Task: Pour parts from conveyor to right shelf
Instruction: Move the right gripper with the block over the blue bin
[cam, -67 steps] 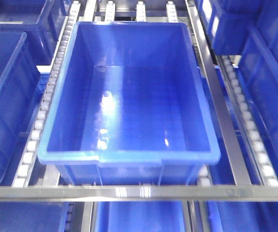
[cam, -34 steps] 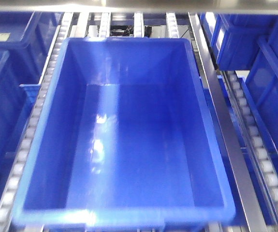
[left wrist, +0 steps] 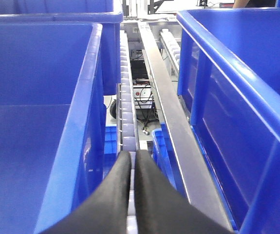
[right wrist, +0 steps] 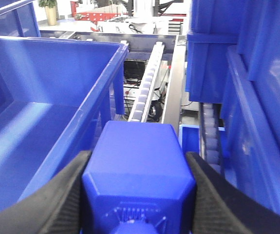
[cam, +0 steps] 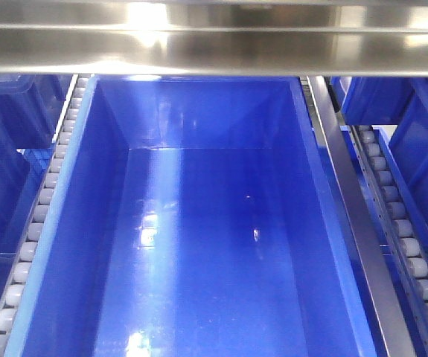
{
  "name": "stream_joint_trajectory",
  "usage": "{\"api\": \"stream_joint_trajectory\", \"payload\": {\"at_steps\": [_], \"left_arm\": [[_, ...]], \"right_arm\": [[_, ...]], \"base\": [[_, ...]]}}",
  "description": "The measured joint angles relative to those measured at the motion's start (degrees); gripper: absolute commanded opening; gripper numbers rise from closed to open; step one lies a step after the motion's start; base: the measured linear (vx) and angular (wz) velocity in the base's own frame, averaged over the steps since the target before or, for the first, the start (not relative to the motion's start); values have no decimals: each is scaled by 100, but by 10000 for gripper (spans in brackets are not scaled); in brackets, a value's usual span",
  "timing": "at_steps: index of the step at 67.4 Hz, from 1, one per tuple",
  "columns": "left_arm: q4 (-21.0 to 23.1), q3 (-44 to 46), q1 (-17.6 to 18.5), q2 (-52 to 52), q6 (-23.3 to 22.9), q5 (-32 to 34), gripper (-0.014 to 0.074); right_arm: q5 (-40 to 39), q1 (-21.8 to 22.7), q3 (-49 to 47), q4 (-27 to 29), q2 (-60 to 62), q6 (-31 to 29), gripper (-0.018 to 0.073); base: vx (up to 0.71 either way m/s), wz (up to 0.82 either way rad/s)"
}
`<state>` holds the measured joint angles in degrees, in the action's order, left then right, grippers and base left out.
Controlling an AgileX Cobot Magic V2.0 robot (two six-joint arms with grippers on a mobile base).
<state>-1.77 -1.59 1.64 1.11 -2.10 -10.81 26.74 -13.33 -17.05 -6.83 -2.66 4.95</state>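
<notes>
The robot's right gripper needs to release the small blue box on the near half of the large blue bin's bare bottom [cam: 215, 302].
A large blue bin [cam: 199, 245] sits on the roller shelf and fills the front view; its floor is bare. Neither gripper shows in that view. My right gripper [right wrist: 138, 161] is shut on a small blue box [right wrist: 137, 141], held level beside the right rim of the large bin [right wrist: 47, 112]. The box's contents are hidden. My left gripper [left wrist: 133, 155] is shut and empty, its fingers pressed together above a roller track [left wrist: 126, 87] between two blue bins.
A shiny metal shelf beam [cam: 214, 37] spans the top of the front view. Roller tracks [cam: 39, 216] and a steel rail [cam: 355, 216] flank the bin. More blue bins stand left [left wrist: 32, 122] and right [left wrist: 237, 97], and stacked at the right [right wrist: 256, 73].
The view has moved forward and lower over the large bin. The front crossbar has left the frame and the upper shelf beam has come in at the top.
</notes>
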Motion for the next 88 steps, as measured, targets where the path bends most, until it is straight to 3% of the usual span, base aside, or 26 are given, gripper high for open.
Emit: {"api": "stream_joint_trajectory", "payload": {"at_steps": [72, 88], "left_arm": [[0, 0, 0, 0, 0, 0, -6], [0, 0, 0, 0, 0, 0, -6]], "right_arm": [[-5, 0, 0, 0, 0, 0, -8], [-42, 0, 0, 342, -24, 0, -6]], "base": [[0, 0], [0, 0]]}}
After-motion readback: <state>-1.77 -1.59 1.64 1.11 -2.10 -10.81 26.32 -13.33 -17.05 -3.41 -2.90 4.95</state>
